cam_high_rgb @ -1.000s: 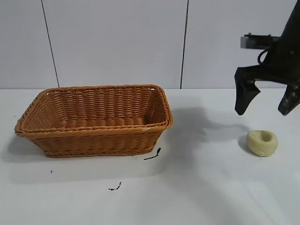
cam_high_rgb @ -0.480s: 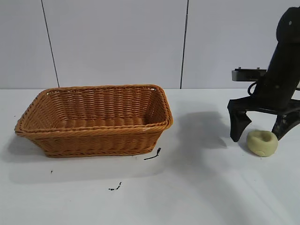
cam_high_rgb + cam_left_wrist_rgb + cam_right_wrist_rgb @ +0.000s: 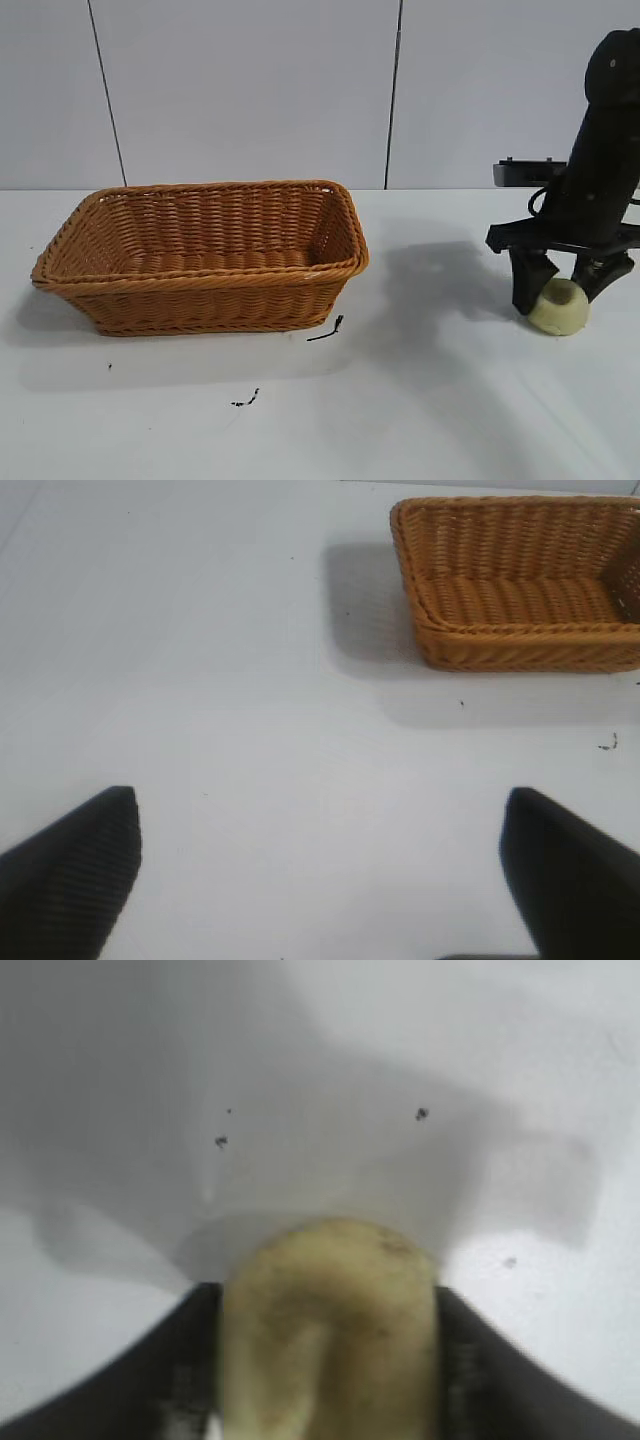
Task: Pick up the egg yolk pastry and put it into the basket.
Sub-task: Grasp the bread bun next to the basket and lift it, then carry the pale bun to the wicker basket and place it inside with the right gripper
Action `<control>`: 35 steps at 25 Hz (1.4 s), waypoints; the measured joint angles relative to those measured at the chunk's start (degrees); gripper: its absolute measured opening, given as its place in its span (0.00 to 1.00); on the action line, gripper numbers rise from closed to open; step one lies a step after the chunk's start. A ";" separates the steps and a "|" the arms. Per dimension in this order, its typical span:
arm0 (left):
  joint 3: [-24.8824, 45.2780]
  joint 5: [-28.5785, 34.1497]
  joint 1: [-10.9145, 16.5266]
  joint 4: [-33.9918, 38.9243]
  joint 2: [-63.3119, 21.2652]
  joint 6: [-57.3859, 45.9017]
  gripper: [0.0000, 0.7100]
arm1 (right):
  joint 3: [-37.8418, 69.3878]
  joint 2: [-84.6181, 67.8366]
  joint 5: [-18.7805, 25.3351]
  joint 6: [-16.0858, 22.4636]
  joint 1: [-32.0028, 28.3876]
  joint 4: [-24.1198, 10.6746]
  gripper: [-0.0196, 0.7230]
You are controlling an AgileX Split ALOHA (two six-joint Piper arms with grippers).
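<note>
Next, my right gripper lets go of the egg yolk pastry in the middle of the basket (image 3: pixel 234 258), just behind its front rim.
The egg yolk pastry (image 3: pixel 559 306), a small pale yellow lump, rests on the white table at the right. My right gripper (image 3: pixel 560 296) is down over it, shut on it, one black finger pressed against each side. In the right wrist view the pastry (image 3: pixel 330 1330) looks squeezed narrow between the two dark fingers (image 3: pixel 150 1380). The basket (image 3: pixel 200 255), orange-brown wicker with a braided rim, stands at the left of the table, well apart from the pastry. My left gripper (image 3: pixel 320 870) is open over bare table with nothing between its fingers, and the basket (image 3: pixel 520 645) lies farther off in its view.
Small black marks lie on the table in front of the basket (image 3: pixel 326 330) (image 3: pixel 246 400). A pale panelled wall closes off the back. White tabletop stretches between the basket and the pastry.
The right gripper came down from above the table onto the pastry and closed its fingers on it. The basket has not moved.
</note>
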 joint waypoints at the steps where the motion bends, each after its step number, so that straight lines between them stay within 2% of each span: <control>1: 0.00 0.00 0.00 0.00 0.00 0.00 0.98 | 0.00 -0.54 0.22 0.00 0.00 0.00 0.15; 5: 0.00 0.00 0.00 0.00 0.00 0.00 0.98 | -3.08 -4.78 4.35 0.00 0.00 0.00 0.14; 10: 0.00 0.00 0.00 0.00 0.00 0.00 0.98 | -13.69 -11.00 12.84 0.00 0.00 0.20 0.14; 13: 0.00 0.00 0.00 0.00 0.00 0.00 0.98 | -19.61 -11.50 17.60 0.00 0.06 1.89 0.14; 18: 0.00 0.00 0.00 0.00 0.00 0.00 0.98 | -27.17 -9.64 20.42 0.11 3.55 2.66 0.14; 22: 0.00 0.00 0.00 0.00 0.00 0.00 0.98 | -36.40 -4.10 23.66 1.59 9.13 2.66 0.14; 28: 0.00 0.00 0.00 0.00 0.00 0.00 0.98 | -48.19 3.89 23.84 3.36 19.32 2.65 0.14; 32: 0.00 0.00 0.00 0.00 0.00 0.00 0.98 | -50.08 7.14 23.44 3.59 25.77 2.82 0.14; 35: 0.00 0.00 0.00 0.00 0.00 0.00 0.98 | -50.13 9.95 20.59 3.61 29.28 2.21 0.14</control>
